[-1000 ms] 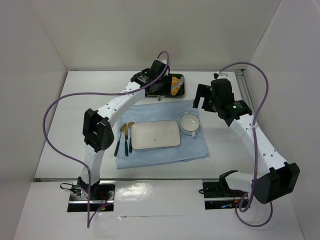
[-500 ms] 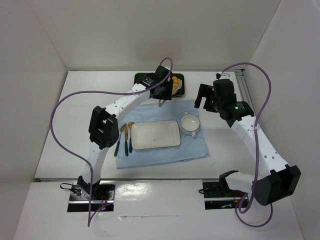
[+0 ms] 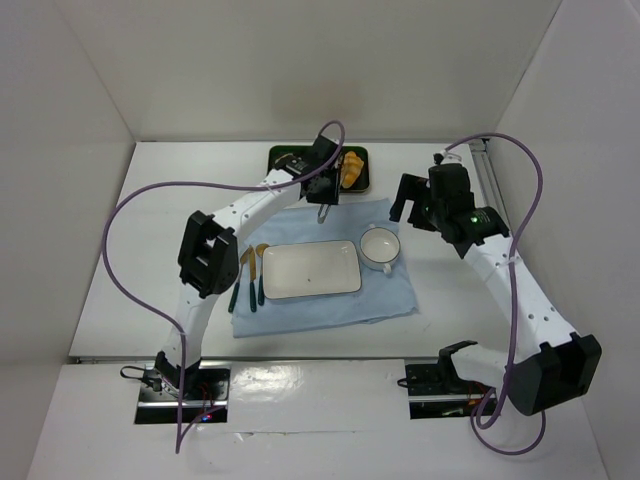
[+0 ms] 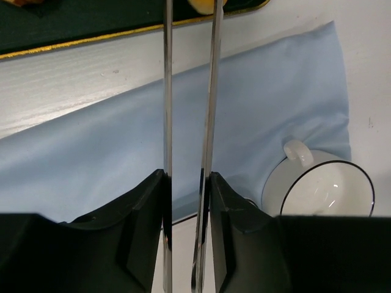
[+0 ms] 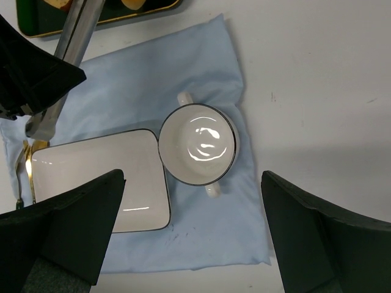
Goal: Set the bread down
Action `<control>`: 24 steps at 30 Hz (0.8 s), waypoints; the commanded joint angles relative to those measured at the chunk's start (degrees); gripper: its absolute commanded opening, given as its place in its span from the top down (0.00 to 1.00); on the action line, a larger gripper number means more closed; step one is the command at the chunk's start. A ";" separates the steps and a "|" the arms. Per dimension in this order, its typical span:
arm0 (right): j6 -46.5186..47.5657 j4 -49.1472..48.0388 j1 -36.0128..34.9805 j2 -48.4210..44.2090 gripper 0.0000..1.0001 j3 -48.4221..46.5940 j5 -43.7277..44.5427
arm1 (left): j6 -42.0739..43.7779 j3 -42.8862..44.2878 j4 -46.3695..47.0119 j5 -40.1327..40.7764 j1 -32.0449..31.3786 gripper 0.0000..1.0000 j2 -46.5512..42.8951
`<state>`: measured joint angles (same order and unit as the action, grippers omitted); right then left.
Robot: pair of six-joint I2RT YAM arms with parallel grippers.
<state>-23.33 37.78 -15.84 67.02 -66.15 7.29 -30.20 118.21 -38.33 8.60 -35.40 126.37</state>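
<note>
I can see the tongs' blades are nearly shut at the bread's side, so next I open them with my left gripper and close them around the bread [image 3: 352, 169] before carrying it to the plate.
The bread [image 3: 350, 168] is a golden-yellow lump in the dark green tray [image 3: 285, 156] at the back. A sliver of it shows at the top edge of the left wrist view [image 4: 204, 3], between the tips of the metal tongs [image 4: 167, 91]. I cannot tell whether the tips pinch it. My left gripper [image 3: 322, 186] is shut on the tongs' two blades [image 4: 187, 183], over the cloth's far edge just in front of the tray. My right gripper [image 3: 408, 196] is wide open and empty [image 5: 192, 213], high above the white cup [image 5: 198, 143].
A white rectangular plate [image 3: 310, 270] and the two-handled cup [image 3: 380, 247] sit on a light blue cloth [image 3: 390, 295]. Cutlery [image 3: 250, 280] lies at the plate's left. The tray's gold rim shows in both wrist views [image 4: 61, 47] [image 5: 140, 13]. Walls enclose the table on three sides.
My left gripper with the tongs has pulled back from over the tray toward the cloth, uncovering the yellow bread. The right arm has drifted slightly right.
</note>
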 commanded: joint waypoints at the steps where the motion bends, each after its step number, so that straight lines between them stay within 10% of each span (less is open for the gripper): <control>1: -0.84 -0.34 0.45 -2.34 0.00 0.14 -0.96 | -0.57 -1.84 -0.43 -1.21 -0.02 0.54 -1.20; 24: -2.07 -2.54 1.51 -2.86 0.01 2.43 -4.92 | -1.62 -4.39 3.96 -3.94 -0.64 0.40 -7.54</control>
<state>-25.06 37.08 -14.79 65.67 -64.01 2.57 -30.68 111.87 -36.25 5.67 -35.70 119.35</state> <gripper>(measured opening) 0.991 0.605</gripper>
